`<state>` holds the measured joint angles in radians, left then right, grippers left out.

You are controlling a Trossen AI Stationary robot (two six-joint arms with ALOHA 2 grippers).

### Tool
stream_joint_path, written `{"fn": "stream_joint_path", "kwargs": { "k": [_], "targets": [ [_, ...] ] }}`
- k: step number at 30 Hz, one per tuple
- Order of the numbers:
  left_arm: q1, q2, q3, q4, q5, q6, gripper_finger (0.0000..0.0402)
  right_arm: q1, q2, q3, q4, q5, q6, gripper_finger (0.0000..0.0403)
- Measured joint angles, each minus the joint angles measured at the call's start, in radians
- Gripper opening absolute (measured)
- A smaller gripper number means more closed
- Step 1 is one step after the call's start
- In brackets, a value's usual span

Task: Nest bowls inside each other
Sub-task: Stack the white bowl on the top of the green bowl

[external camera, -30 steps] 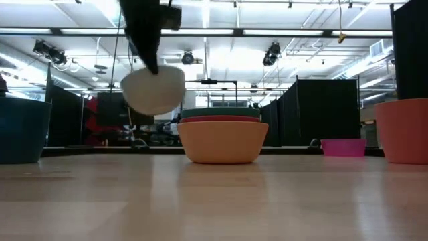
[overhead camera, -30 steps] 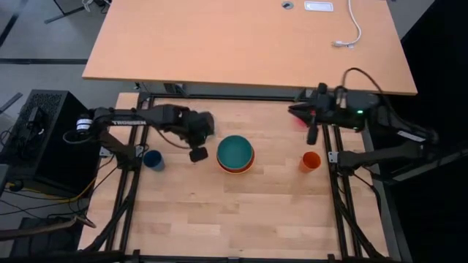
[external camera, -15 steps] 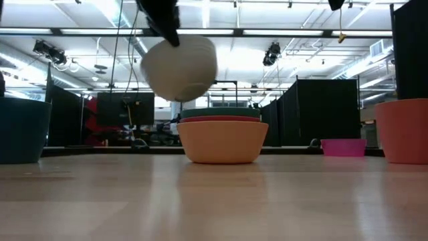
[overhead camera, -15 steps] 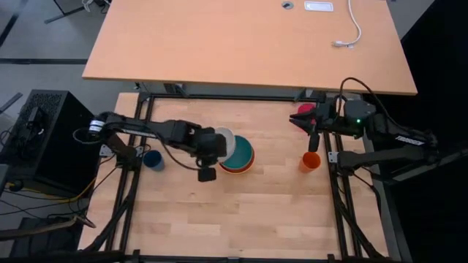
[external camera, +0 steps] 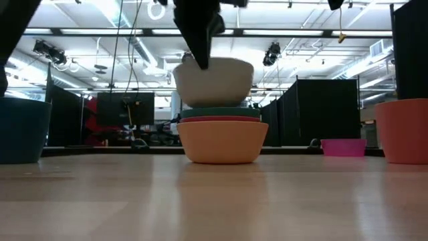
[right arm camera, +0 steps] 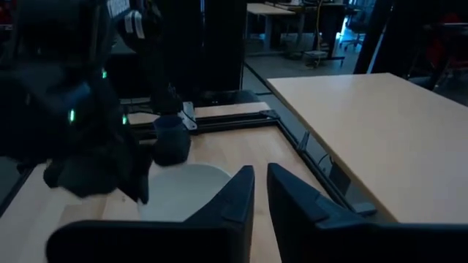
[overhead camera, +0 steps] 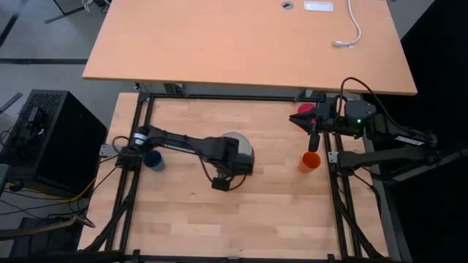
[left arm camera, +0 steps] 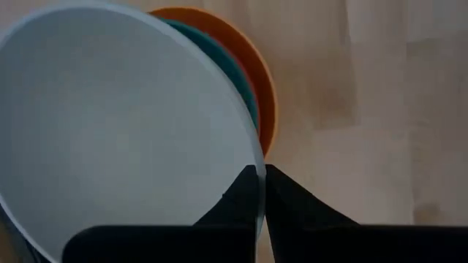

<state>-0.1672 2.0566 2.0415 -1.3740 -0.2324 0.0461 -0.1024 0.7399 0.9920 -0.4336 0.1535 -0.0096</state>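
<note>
Next, my left gripper releases the white bowl inside the teal bowl (overhead camera: 238, 153) (left arm camera: 170, 112), which is at the top of the nested stack of bowls.
My left gripper (left arm camera: 261, 191) is shut on a white bowl (external camera: 214, 82) and holds it right over a nested stack: a teal bowl (external camera: 221, 113) in a red bowl (external camera: 221, 119) in an orange bowl (external camera: 222, 142). The white bowl's bottom is about level with the teal rim; whether they touch I cannot tell. In the high view my left arm and the white bowl (overhead camera: 238, 142) hide the stack. A pink bowl (overhead camera: 305, 111) sits on the table at the far right. Just beside it my right gripper (right arm camera: 260, 188) hovers slightly open and holds nothing. My left gripper pinches the white bowl's rim (left arm camera: 257, 175) with one finger inside the bowl and one outside. The fingers (external camera: 199, 47) come steeply from above, on the rim's side toward the table's near edge. The bowl hangs nearly level, mouth up.
A dark blue cup (overhead camera: 153, 161) stands near the left edge and an orange cup (overhead camera: 310, 161) near the right edge. A second, larger table (overhead camera: 248, 44) lies beyond the far edge. The near half of the work table is bare wood.
My left gripper has carried the white bowl toward the table's right, from beside the stack to directly above it, and a little down. The bowl was tipped a second ago and now hangs nearly level, just over the teal bowl.
</note>
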Motion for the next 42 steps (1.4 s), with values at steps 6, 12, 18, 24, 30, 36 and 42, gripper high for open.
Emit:
{"fn": "stream_joint_path", "kwargs": {
  "k": [6, 12, 18, 24, 30, 36, 42],
  "targets": [
    [-0.002, 0.021, 0.006, 0.026, 0.009, 0.02, 0.0, 0.0, 0.0, 0.0, -0.005, -0.001, -0.009, 0.0035],
    [-0.004, 0.041, 0.012, 0.052, 0.017, 0.039, 0.0, 0.0, 0.0, 0.0, -0.01, -0.001, -0.018, 0.0042],
    [-0.005, 0.052, 0.015, 0.094, 0.025, 0.055, 0.0, 0.0, 0.0, 0.0, -0.012, -0.002, -0.022, 0.0052],
    [-0.004, 0.052, 0.015, 0.089, 0.025, 0.055, 0.0, 0.0, 0.0, 0.0, -0.012, -0.002, -0.021, 0.0052],
    [-0.001, 0.052, 0.012, 0.063, -0.014, 0.048, 0.0, 0.0, 0.0, 0.0, -0.012, -0.003, -0.022, 0.0038],
    [0.011, 0.056, -0.004, 0.049, -0.014, 0.038, 0.0, 0.0, 0.001, 0.0, -0.012, -0.003, -0.021, 0.0041],
    [0.023, 0.059, -0.02, 0.035, -0.015, 0.027, 0.0, 0.0, 0.002, 0.0, -0.012, -0.003, -0.02, 0.0044]
  ]
}}
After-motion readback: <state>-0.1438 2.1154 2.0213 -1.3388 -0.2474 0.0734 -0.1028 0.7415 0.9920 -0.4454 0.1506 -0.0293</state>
